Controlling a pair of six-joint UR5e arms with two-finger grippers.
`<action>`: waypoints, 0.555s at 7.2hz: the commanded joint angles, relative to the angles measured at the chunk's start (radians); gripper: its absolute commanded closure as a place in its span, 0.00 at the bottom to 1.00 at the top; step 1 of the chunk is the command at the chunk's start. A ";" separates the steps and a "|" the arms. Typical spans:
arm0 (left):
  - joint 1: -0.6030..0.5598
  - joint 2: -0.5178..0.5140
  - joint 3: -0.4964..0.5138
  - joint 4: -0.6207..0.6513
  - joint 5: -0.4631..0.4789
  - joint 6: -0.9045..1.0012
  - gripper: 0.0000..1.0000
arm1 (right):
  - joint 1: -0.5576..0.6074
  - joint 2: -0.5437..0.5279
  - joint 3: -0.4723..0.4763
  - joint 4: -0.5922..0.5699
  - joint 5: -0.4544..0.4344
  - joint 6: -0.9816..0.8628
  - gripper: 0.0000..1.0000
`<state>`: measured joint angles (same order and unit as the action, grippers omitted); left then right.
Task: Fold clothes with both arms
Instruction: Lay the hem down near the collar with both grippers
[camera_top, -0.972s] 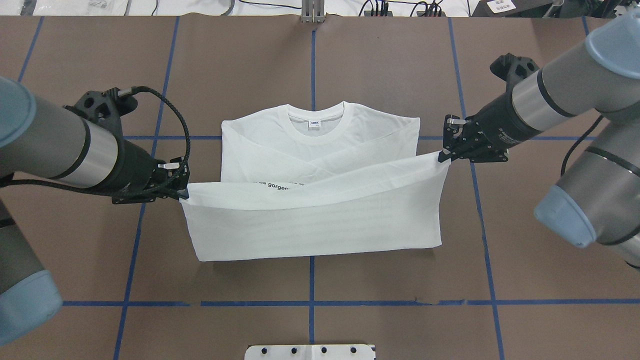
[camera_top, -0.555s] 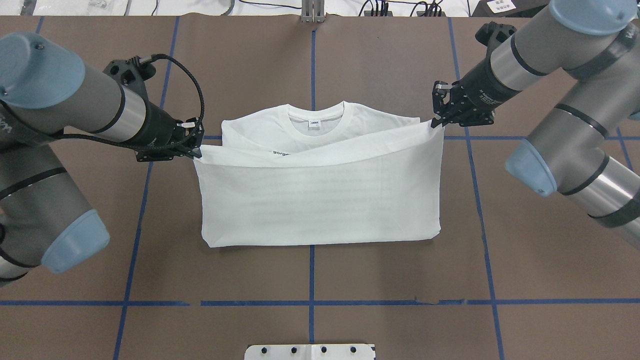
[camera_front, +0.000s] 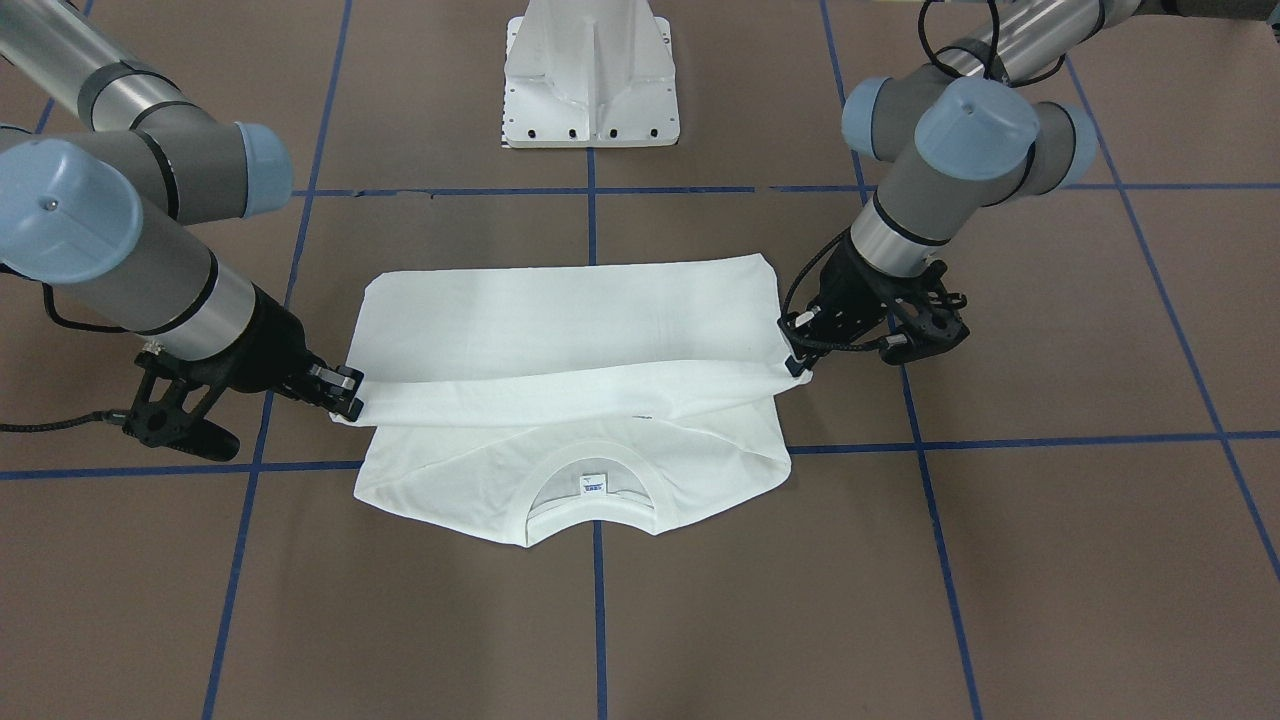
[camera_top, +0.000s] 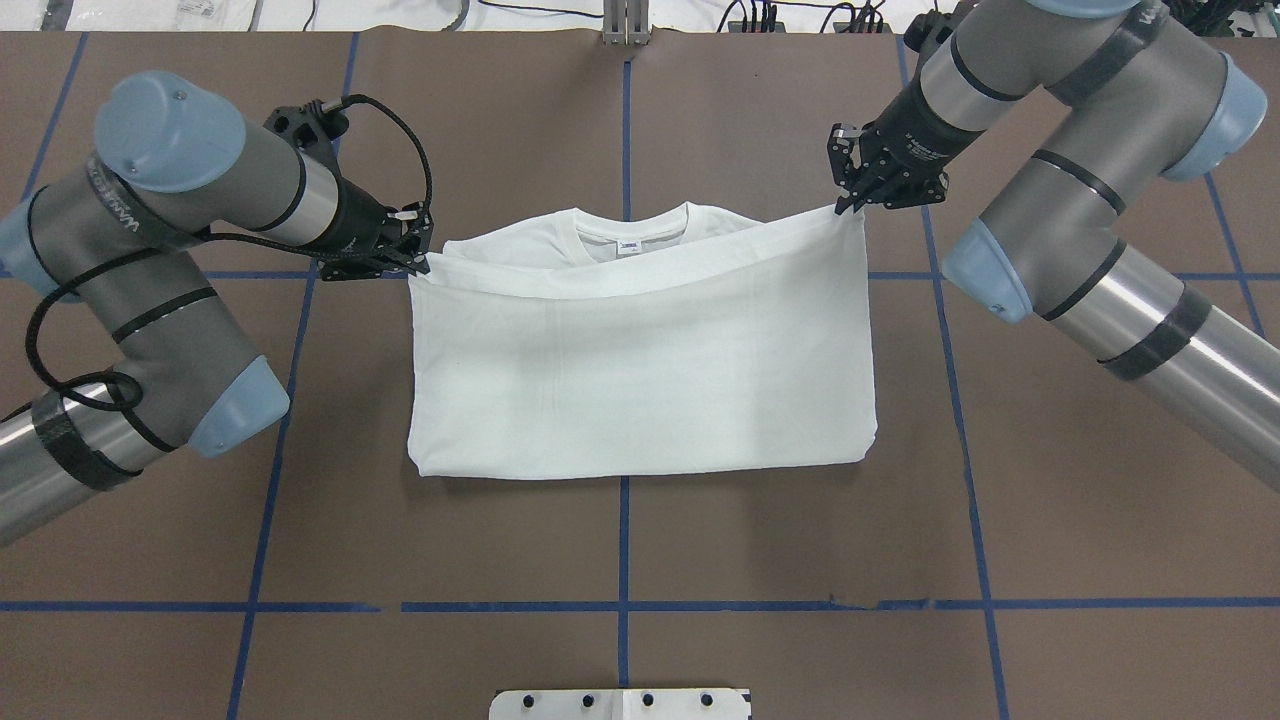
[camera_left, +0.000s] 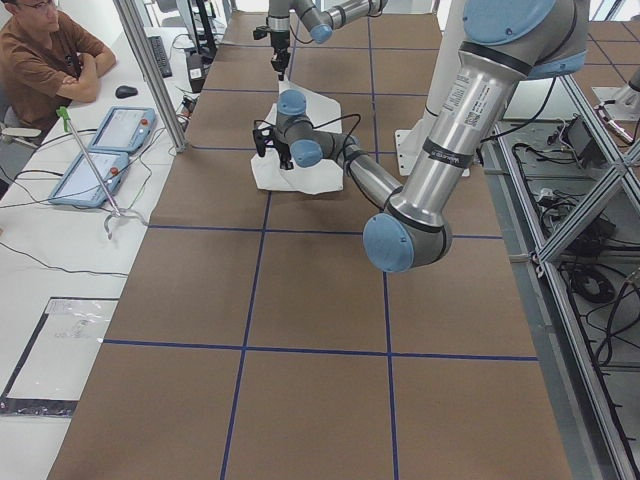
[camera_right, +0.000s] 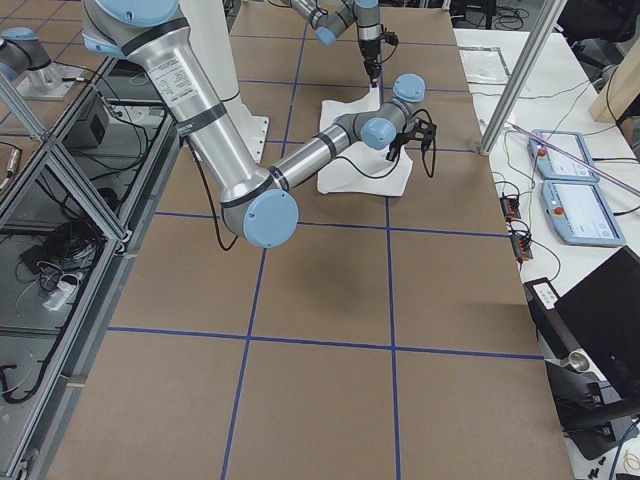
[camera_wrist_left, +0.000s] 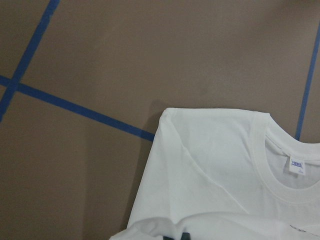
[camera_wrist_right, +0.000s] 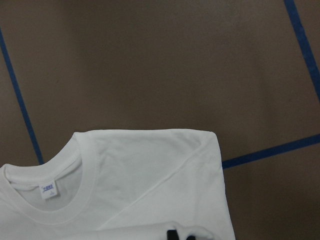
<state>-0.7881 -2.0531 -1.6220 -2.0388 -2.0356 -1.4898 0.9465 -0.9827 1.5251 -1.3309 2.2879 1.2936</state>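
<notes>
Next, my left gripper lets go of the white shirt's hem corner at the outer tip of the shirt's shoulder (camera_front: 804, 464) (camera_wrist_left: 149, 114), next to the blue tape line.
The white shirt (camera_top: 640, 370) lies on the brown table, its lower half folded up over the body toward the collar (camera_top: 632, 232). My left gripper (camera_top: 418, 262) is shut on the folded hem's left corner. My right gripper (camera_top: 848, 205) is shut on the right corner, held slightly above the shoulder. In the front-facing view the left gripper (camera_front: 800, 362) and right gripper (camera_front: 350, 405) hold the raised edge over the shirt (camera_front: 570, 320), with the collar and neck label (camera_front: 593, 483) showing. Both wrist views look down on the shoulders and collar (camera_wrist_left: 280, 165) (camera_wrist_right: 65, 200). The black text is hidden.
The white pedestal base (camera_front: 592, 75) stands at the robot's side of the table. Blue tape lines grid the brown surface (camera_top: 620, 550). A person (camera_left: 45, 55) sits beside tablets at the far side in the exterior left view.
Both grippers carried the shirt's hem away from the robot toward the collar. The fold now covers the text and most of the body; the fold crease moved further from the robot.
</notes>
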 joint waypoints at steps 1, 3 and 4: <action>-0.016 -0.012 0.088 -0.070 0.003 0.002 1.00 | 0.001 0.024 -0.130 0.114 -0.004 -0.011 1.00; -0.022 -0.024 0.123 -0.092 0.005 0.002 1.00 | 0.006 0.024 -0.140 0.116 -0.004 -0.011 1.00; -0.028 -0.025 0.138 -0.106 0.005 0.002 1.00 | 0.012 0.022 -0.143 0.116 -0.004 -0.011 1.00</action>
<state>-0.8093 -2.0747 -1.5048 -2.1265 -2.0316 -1.4880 0.9526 -0.9594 1.3892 -1.2184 2.2841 1.2826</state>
